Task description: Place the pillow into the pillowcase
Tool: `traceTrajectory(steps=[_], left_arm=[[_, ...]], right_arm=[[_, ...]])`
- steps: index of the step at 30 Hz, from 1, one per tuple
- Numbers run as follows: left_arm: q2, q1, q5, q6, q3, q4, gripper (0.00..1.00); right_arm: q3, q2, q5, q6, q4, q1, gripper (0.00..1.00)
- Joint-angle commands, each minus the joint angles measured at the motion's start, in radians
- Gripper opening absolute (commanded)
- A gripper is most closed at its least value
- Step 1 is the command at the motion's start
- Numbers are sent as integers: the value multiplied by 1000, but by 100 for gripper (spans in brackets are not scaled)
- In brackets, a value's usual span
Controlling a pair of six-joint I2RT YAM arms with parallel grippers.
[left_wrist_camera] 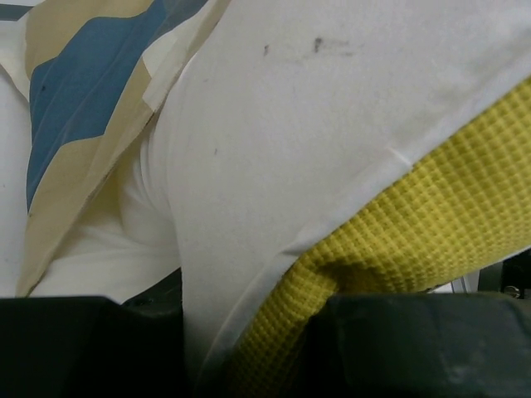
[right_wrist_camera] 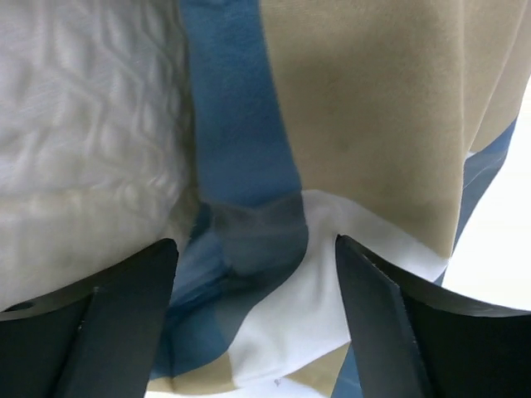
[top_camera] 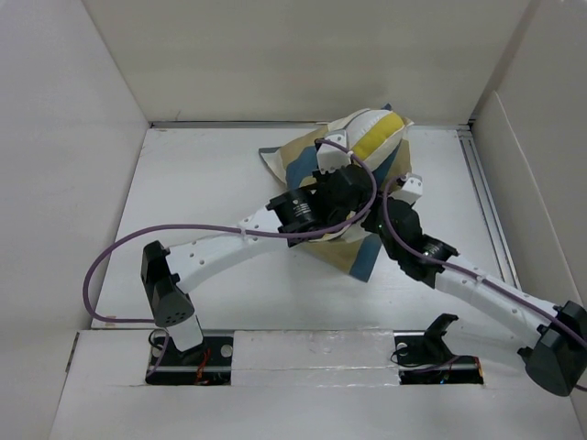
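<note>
I should release the white pillow, now at the back of the table, from my left gripper in the bunched checked pillowcase point(top_camera: 344, 202) between both arms, toward the middle of the table.
The white pillow point(top_camera: 367, 128) with a yellow band lies at the back of the table, partly inside the checked pillowcase point(top_camera: 299, 158), which bunches beneath both arms. My left gripper point(top_camera: 335, 172) is shut on the pillow's yellow edge; in the left wrist view the pillow point(left_wrist_camera: 332, 124) fills the frame, pinched at the gripper point(left_wrist_camera: 249, 348), with the pillowcase point(left_wrist_camera: 83, 91) at the left. My right gripper point(top_camera: 402, 189) is open over the pillowcase. In the right wrist view the gripper point(right_wrist_camera: 253, 249) straddles the pillowcase point(right_wrist_camera: 365, 108), with the quilted pillow point(right_wrist_camera: 83, 124) at the left.
White walls point(top_camera: 73, 110) enclose the table on three sides. A metal rail point(top_camera: 486, 202) runs along the right side. A purple cable point(top_camera: 101, 266) loops off the left arm. Bare tabletop point(top_camera: 202, 192) lies to the left of the fabric.
</note>
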Motion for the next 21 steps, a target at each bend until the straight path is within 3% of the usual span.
traceTrajectory(steps=[1, 6, 10, 13, 15, 16, 18, 21], left_arm=[[-70, 3, 9, -60, 53, 140, 0], [-90, 3, 20, -51, 62, 140, 0], [-131, 3, 29, -51, 29, 140, 0], [-161, 15, 29, -51, -16, 140, 0], [-172, 27, 29, -60, -43, 149, 0], [-181, 41, 29, -60, -74, 161, 0], [-182, 55, 43, -71, -100, 172, 0], [-172, 75, 55, -71, -122, 181, 0]], right_arm=[[12, 64, 38, 1, 148, 1, 84], [-11, 181, 137, 50, 254, -8, 79], [-57, 231, 178, 69, 381, -28, 50], [-46, 241, 187, 69, 391, -37, 38], [-46, 212, 187, 58, 415, -37, 10], [-46, 196, 164, 44, 415, -37, 4], [-58, 131, 129, 20, 406, -37, 2], [-115, 35, -9, -11, 406, -37, 8]])
